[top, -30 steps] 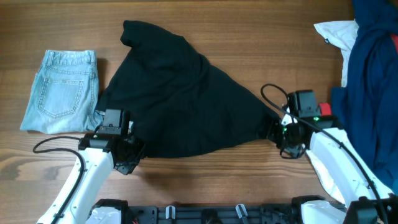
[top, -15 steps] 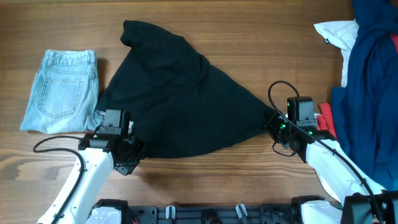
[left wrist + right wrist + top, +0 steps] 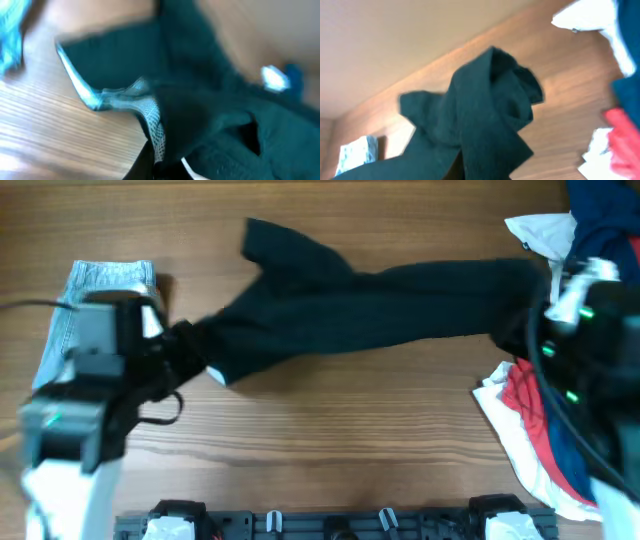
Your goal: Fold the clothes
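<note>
The robot's right gripper should release its end of the dark green garment, now stretched across the table, on top of the garment's own far part [image 3: 453,297], folding it over.
The clothes include one dark green garment [image 3: 370,305], stretched in a long band across the table between my two raised arms. My left gripper [image 3: 192,346] is shut on its left end, close to the folded jeans. At the band's right end my right gripper [image 3: 522,308] is also shut on the cloth. In the left wrist view the dark green garment [image 3: 215,95] covers only part of the frame, with bare table beside it, a strip of mesh lining [image 3: 151,116] runs down into the left gripper [image 3: 167,169], and the jaws are mostly buried. The dark green garment [image 3: 485,110] hangs bunched from the right gripper [image 3: 466,170] in the right wrist view.
Folded light-blue jeans [image 3: 100,288] lie at the far left, partly behind my left arm. A heap of navy [image 3: 605,220], white [image 3: 535,230] and red garments [image 3: 522,395] fills the right edge. The arm bases line the table's front edge.
My right gripper has shut on the garment's right corner. Both arms have risen and moved apart, pulling the flat-spread dark green garment up into a taut band. The views are motion-blurred.
</note>
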`<state>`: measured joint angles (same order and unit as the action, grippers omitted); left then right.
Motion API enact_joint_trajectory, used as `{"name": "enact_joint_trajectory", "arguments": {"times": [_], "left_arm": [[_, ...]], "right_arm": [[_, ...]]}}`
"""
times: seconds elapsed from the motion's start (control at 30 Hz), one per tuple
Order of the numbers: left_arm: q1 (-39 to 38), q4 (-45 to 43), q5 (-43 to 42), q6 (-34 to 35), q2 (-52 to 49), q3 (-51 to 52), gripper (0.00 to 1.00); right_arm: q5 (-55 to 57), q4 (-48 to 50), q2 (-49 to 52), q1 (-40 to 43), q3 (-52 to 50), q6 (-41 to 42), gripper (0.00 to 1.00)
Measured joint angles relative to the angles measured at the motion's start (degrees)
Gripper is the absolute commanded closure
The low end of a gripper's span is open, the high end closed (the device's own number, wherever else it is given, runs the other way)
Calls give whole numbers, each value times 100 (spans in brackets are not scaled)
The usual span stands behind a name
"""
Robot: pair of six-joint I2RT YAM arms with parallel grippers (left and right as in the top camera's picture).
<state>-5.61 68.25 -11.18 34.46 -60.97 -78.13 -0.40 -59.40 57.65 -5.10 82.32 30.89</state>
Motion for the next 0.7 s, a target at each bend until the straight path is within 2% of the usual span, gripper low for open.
{"name": "enact_joint_trajectory", "arguments": {"times": [0.1,0.2,0.37,0.47,0.6,0.7], "left_arm": [[0,442,-39,-267,162,-1419,96],[0,555,-111,-402,407,-2352,96],[0,566,-133,-446,560,-2634,96],[0,544,-129,-461,42,-2632,96],[0,229,-61,-468,-870,-2632,96],[0,-885,22,-540,-2140,-2621,96]], "right_arm": [[280,-802,-33,0,977,-221,96],[437,-1110,-11,-7,1864,-369,96],[514,-1088,0,-11,2544,-564,96],[599,-1128,442,-11,2579,-678,96],[765,-997,1788,-9,2583,-726,96],[798,-269,2979,31,2577,-850,96]]}}
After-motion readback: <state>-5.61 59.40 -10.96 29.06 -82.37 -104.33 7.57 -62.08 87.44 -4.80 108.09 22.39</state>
